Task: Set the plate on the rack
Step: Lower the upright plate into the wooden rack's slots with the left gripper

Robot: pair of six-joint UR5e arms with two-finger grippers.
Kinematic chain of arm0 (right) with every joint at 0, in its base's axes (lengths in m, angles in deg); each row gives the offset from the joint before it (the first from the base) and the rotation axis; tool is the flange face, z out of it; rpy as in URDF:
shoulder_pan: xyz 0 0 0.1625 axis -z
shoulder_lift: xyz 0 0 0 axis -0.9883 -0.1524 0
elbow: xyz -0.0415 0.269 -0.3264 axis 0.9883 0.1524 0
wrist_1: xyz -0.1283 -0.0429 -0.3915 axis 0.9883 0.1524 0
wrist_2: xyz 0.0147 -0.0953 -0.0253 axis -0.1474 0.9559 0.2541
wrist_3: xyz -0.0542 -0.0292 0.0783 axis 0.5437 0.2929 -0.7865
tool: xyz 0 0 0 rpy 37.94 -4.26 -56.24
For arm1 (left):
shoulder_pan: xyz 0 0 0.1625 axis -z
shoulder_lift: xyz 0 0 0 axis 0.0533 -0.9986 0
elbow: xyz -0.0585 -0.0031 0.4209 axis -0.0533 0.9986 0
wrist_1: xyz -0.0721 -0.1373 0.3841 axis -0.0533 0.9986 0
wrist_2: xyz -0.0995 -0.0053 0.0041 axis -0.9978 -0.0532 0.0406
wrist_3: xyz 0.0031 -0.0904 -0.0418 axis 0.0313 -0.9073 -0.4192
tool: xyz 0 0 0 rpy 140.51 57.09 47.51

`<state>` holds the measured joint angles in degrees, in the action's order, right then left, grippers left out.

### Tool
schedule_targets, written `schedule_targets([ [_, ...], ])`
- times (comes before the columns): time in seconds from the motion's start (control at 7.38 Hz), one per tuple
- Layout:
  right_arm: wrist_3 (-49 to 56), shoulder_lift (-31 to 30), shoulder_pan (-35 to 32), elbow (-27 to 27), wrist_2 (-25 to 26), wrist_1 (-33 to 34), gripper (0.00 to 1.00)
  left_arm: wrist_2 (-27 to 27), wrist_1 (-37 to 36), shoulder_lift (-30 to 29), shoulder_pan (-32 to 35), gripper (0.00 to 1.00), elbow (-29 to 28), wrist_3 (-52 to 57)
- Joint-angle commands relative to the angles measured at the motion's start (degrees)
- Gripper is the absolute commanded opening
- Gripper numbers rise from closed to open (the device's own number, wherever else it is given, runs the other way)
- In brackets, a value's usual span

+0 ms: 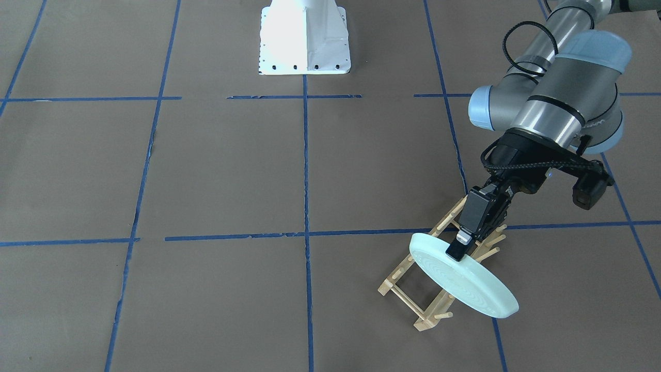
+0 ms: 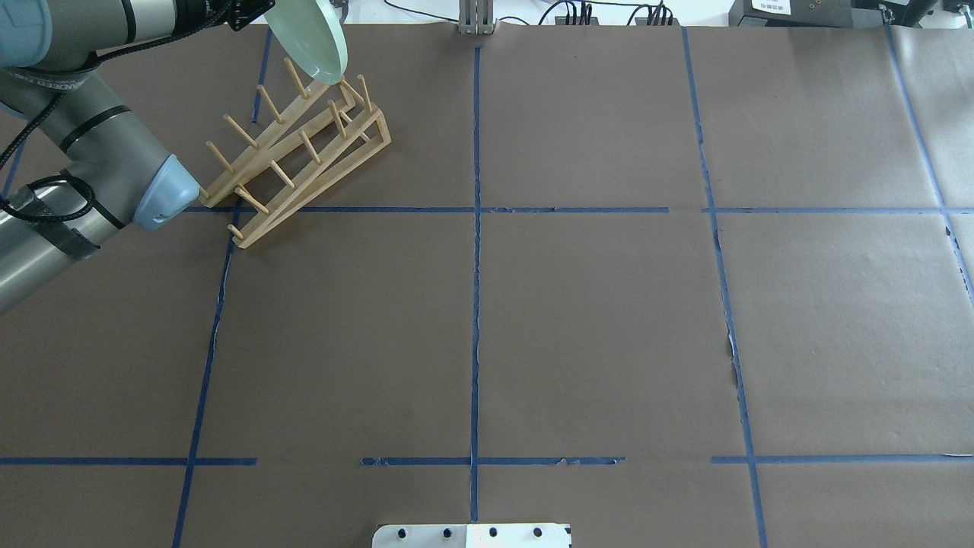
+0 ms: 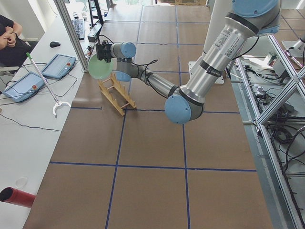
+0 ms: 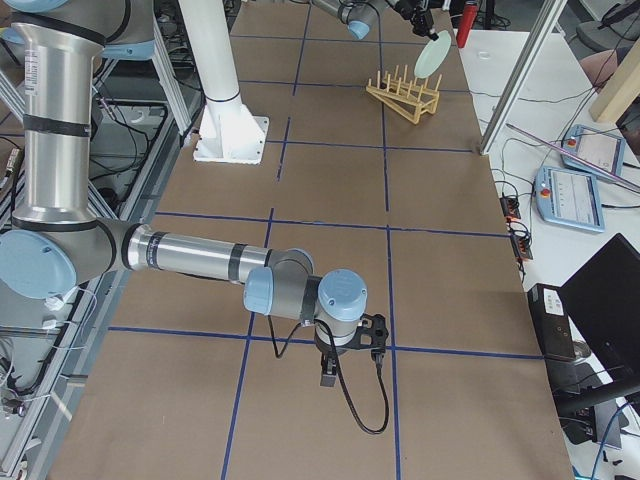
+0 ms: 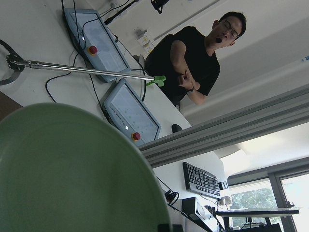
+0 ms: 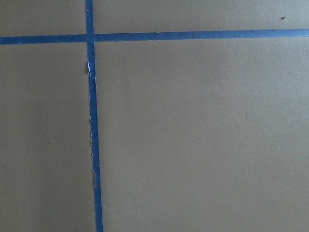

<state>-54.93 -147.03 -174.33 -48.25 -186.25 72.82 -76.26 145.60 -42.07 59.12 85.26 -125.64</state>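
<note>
Next, my left gripper releases the plate upright just inside the wooden rack's end pegs (image 1: 434, 284), farthest from my base.
My left gripper (image 1: 457, 250) is shut on the rim of the pale mint-green plate (image 1: 465, 281). It holds the plate tilted on edge over the end of the wooden rack (image 1: 397, 281) farthest from my base. The plate's (image 2: 308, 38) lower edge is level with the tips of the rack's (image 2: 304, 152) pegs; I cannot tell if they touch. The plate (image 5: 72, 169) fills the lower left of the left wrist view. My right gripper (image 4: 330, 375) hangs high over bare table far from the rack (image 4: 402, 98); I cannot tell if it is open or shut.
The white pedestal of the base (image 1: 304, 41) stands at the table's near middle. Beyond the table edge by the rack is a desk with teach pendants (image 3: 57, 67), a grabber stick (image 3: 45, 83) and a seated person (image 5: 203, 53). Blue tape lines grid the brown table.
</note>
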Motion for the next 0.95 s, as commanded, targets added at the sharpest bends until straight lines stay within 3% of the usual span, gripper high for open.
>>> schedule_targets([
  [0.0,0.0,0.1,0.0,0.0,0.0,0.0,1.0,0.0,0.1,-0.5,-0.4,0.0,-1.4,0.5],
  [0.81,0.0,0.0,0.0,0.0,0.0,0.0,1.0,0.4,0.4,-1.3,-3.4,0.0,-4.2,2.4],
])
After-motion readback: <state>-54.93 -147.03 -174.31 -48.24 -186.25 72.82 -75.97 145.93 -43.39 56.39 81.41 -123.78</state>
